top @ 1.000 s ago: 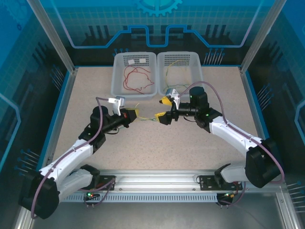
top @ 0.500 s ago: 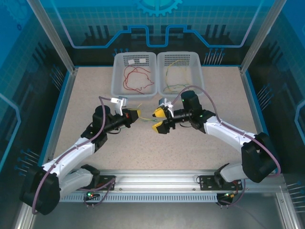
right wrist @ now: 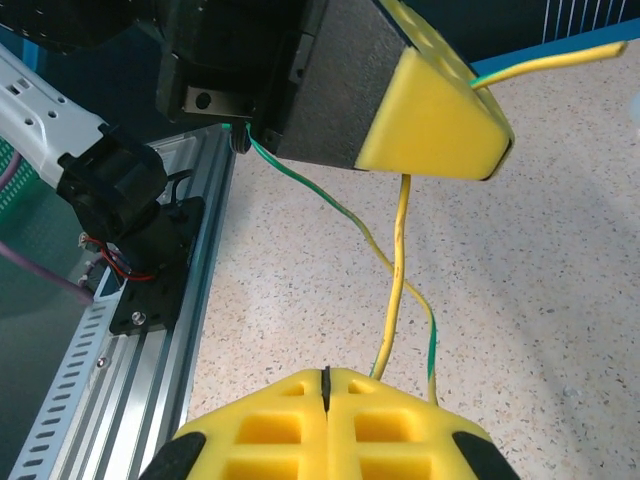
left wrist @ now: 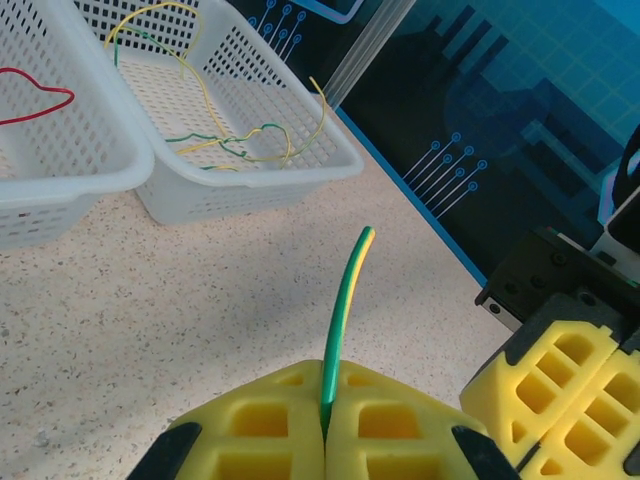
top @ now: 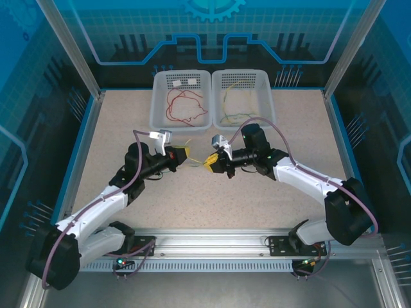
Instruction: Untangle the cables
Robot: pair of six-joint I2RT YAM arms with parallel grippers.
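Observation:
Next, my right gripper releases the yellow-green cable inside the white basket with the other yellow-green cables (top: 248, 104).
Yellow-green cables (top: 194, 160) hang between my two grippers over the middle of the table. My left gripper (left wrist: 325, 378) is shut on one yellow-green cable (left wrist: 345, 295), whose free end sticks up out of the seam. That gripper (top: 182, 154) faces my right gripper (top: 210, 162) a short way apart. The right gripper (right wrist: 325, 376) is shut; nothing shows in its seam. A yellow strand (right wrist: 398, 260) and a green-yellow strand (right wrist: 335, 208) drop from the left gripper's pad (right wrist: 435, 110) and run behind the right finger's pad.
Two white baskets stand at the table's far edge. The left basket (top: 160, 114) holds red cables (top: 183, 104). The right basket (top: 264, 96) holds several yellow-green cables (left wrist: 240, 148). The aluminium rail (right wrist: 130, 340) runs along the near edge.
My right gripper moved left toward the left gripper and went from open to shut. The left gripper kept its hold on the cable and barely shifted.

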